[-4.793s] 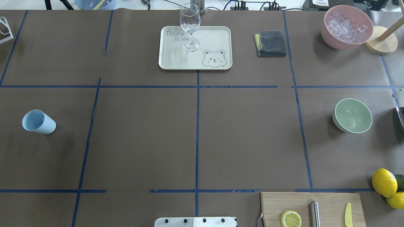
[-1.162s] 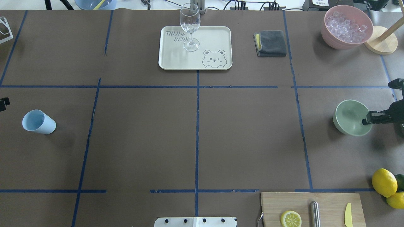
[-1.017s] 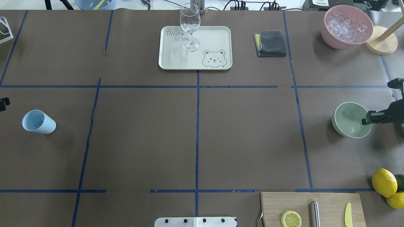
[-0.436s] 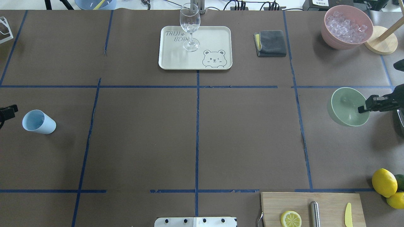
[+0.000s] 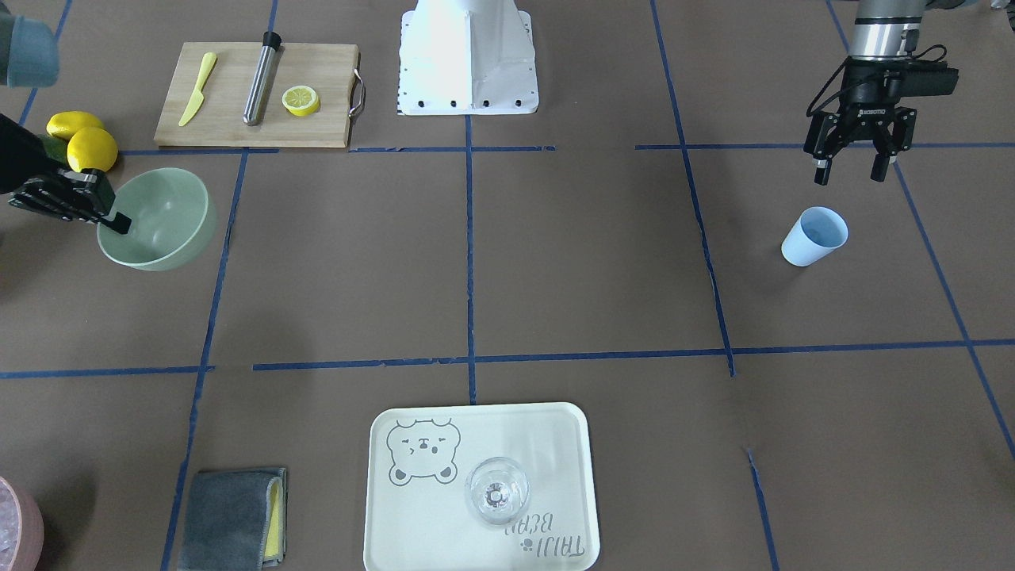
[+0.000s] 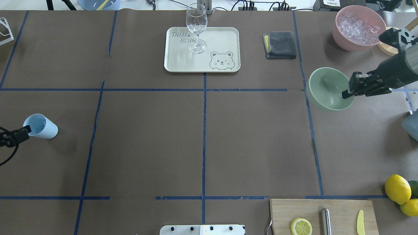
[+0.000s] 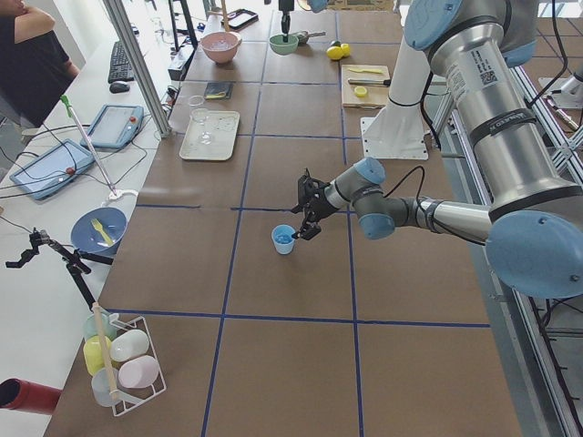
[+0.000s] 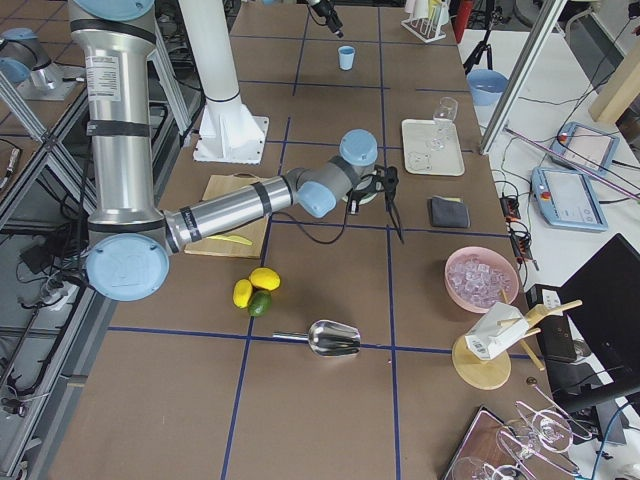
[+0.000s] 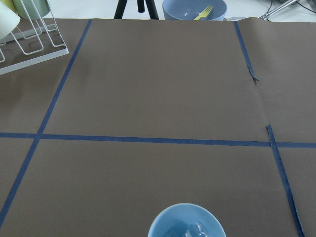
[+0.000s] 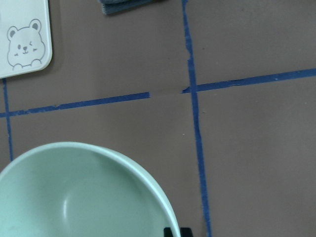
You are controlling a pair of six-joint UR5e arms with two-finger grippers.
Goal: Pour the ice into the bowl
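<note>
My left gripper is going to close around the body of the light blue cup [image 5: 805, 243], at a height midway between the cup's rim and its bottom.
The pale mint-green bowl [image 6: 326, 88] hangs above the table right of centre, empty; it also shows in the front view [image 5: 162, 214] and the right wrist view [image 10: 74, 192]. My right gripper [image 6: 346, 94] is shut on its right rim. The light blue cup [image 6: 40, 126] stands at the far left, also in the front view [image 5: 815, 235]. Small clear ice cubes [image 9: 195, 229] lie in the cup [image 9: 185, 224] at the bottom of the left wrist view. My left gripper [image 5: 847, 170] is open, raised just beside the cup on the robot's side and not touching it.
A pink bowl of ice [image 6: 359, 27] and a wooden stand [image 6: 393, 45] are at the back right. A cream tray [image 6: 176, 58] with a wine glass [image 6: 196, 26] and a grey cloth [image 6: 280, 44] stand at the back. A cutting board [image 6: 339, 212] and lemons [image 6: 397, 188] are front right.
My right gripper reached the bowl, closed on its rim, lifted it and carried it left and toward the back. My left gripper came in from the left edge toward the cup.
</note>
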